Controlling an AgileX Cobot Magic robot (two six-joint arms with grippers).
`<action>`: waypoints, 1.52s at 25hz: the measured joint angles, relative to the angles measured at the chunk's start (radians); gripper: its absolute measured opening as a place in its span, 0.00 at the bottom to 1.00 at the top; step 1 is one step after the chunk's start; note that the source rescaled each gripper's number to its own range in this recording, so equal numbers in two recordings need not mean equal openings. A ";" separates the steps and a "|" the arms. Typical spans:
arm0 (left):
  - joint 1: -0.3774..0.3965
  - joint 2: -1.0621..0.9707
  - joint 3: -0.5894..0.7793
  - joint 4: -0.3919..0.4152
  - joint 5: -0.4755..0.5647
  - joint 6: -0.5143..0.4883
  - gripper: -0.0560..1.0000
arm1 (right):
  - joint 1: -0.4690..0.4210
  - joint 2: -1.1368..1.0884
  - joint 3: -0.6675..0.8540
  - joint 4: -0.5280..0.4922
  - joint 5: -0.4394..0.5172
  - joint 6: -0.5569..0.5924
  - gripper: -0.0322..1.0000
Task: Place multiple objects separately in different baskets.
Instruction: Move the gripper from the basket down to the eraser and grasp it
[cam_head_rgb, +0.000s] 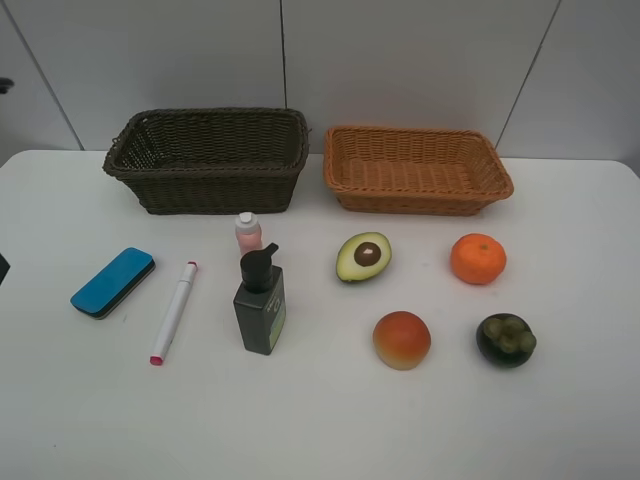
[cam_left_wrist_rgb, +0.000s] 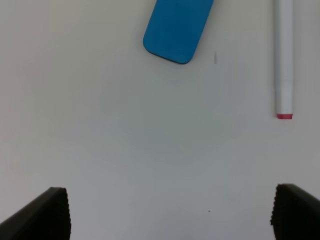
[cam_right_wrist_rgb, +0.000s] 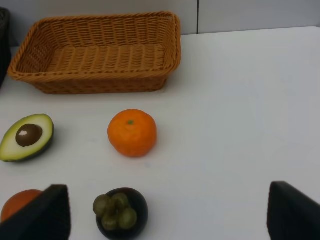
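Note:
Next, the left gripper moves to the blue eraser's middle (cam_head_rgb: 115, 279) (cam_left_wrist_rgb: 185, 7) and closes there across the eraser's long sides.
On the white table lie a blue eraser (cam_head_rgb: 112, 282) (cam_left_wrist_rgb: 177, 27), a white pink-tipped marker (cam_head_rgb: 174, 311) (cam_left_wrist_rgb: 284, 60), a small pink bottle (cam_head_rgb: 248, 231) and a dark green pump bottle (cam_head_rgb: 261, 301). To their right sit an avocado half (cam_head_rgb: 363, 256) (cam_right_wrist_rgb: 27, 137), an orange (cam_head_rgb: 478, 258) (cam_right_wrist_rgb: 132, 132), a peach (cam_head_rgb: 401, 339) (cam_right_wrist_rgb: 20, 202) and a mangosteen (cam_head_rgb: 505, 339) (cam_right_wrist_rgb: 120, 212). Behind them stand the empty dark brown basket (cam_head_rgb: 208, 160) and the empty tan basket (cam_head_rgb: 415, 170) (cam_right_wrist_rgb: 97, 52). My left gripper (cam_left_wrist_rgb: 170, 215) is open short of the eraser. My right gripper (cam_right_wrist_rgb: 170, 212) is open above the table, well away from the mangosteen.
A grey panelled wall rises behind the baskets. The table's front part holds nothing. Only bits of my left gripper show in the high view.

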 joint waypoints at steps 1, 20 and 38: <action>0.000 0.060 -0.032 0.000 -0.003 0.011 1.00 | 0.000 0.000 0.000 0.000 0.000 0.000 0.99; 0.000 0.707 -0.256 -0.011 -0.204 0.368 1.00 | 0.000 0.000 0.000 0.000 0.000 0.000 0.99; 0.000 0.888 -0.266 -0.094 -0.357 0.377 1.00 | 0.000 0.000 0.000 0.000 0.000 0.000 0.99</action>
